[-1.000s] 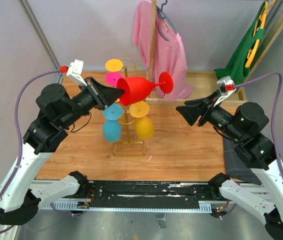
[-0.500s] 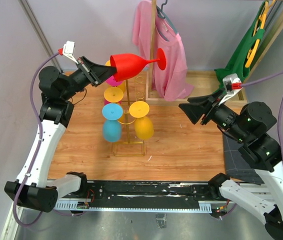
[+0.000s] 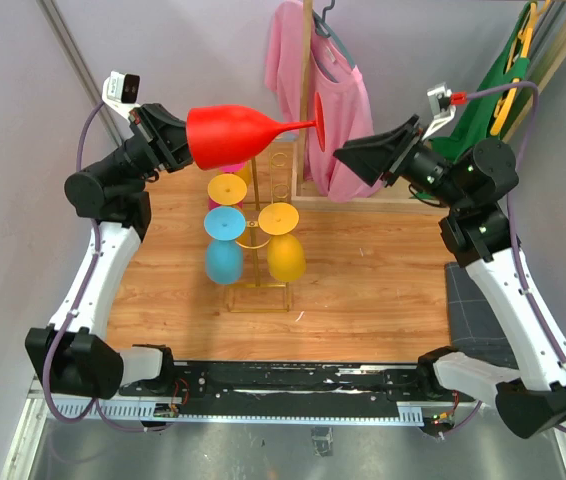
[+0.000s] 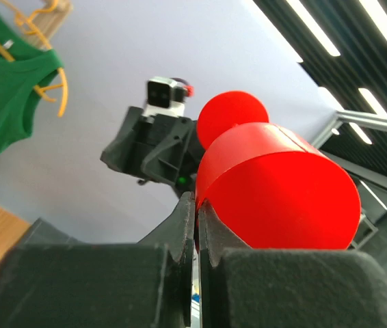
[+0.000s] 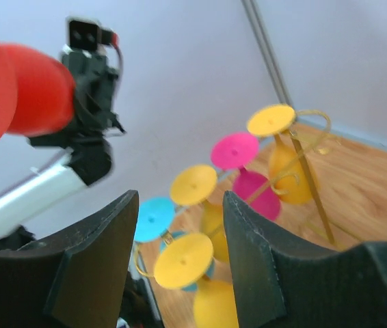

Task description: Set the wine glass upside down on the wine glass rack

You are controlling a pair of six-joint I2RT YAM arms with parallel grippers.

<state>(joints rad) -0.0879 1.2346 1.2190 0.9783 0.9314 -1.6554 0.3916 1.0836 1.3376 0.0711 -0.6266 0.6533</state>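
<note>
I will close my right gripper on the edge of the foot (image 3: 322, 134) (image 5: 7, 96) of the red wine glass while my left gripper still holds the bowl.
A red wine glass (image 3: 228, 132) lies on its side in the air, high above the wine glass rack (image 3: 259, 262). Its foot (image 3: 320, 122) points right. My left gripper (image 3: 185, 140) is shut on the rim of the bowl; the left wrist view shows the red bowl (image 4: 275, 184) pinched between the fingertips of the left gripper (image 4: 197, 199). My right gripper (image 3: 348, 152) is open and empty, just right of the foot. The right gripper (image 5: 180, 205) looks down on the gold rack (image 5: 310, 171), which carries several yellow, blue and pink glasses upside down.
A pink shirt (image 3: 328, 90) hangs on a wooden clothes stand behind the rack. A green shirt (image 3: 488, 100) hangs at the back right. A dark mat (image 3: 463, 300) lies right of the wooden tabletop (image 3: 363, 280). Grey walls close in the left and back.
My left arm has lifted the red glass higher and to the left. My right arm has risen and swung in towards the glass's foot.
</note>
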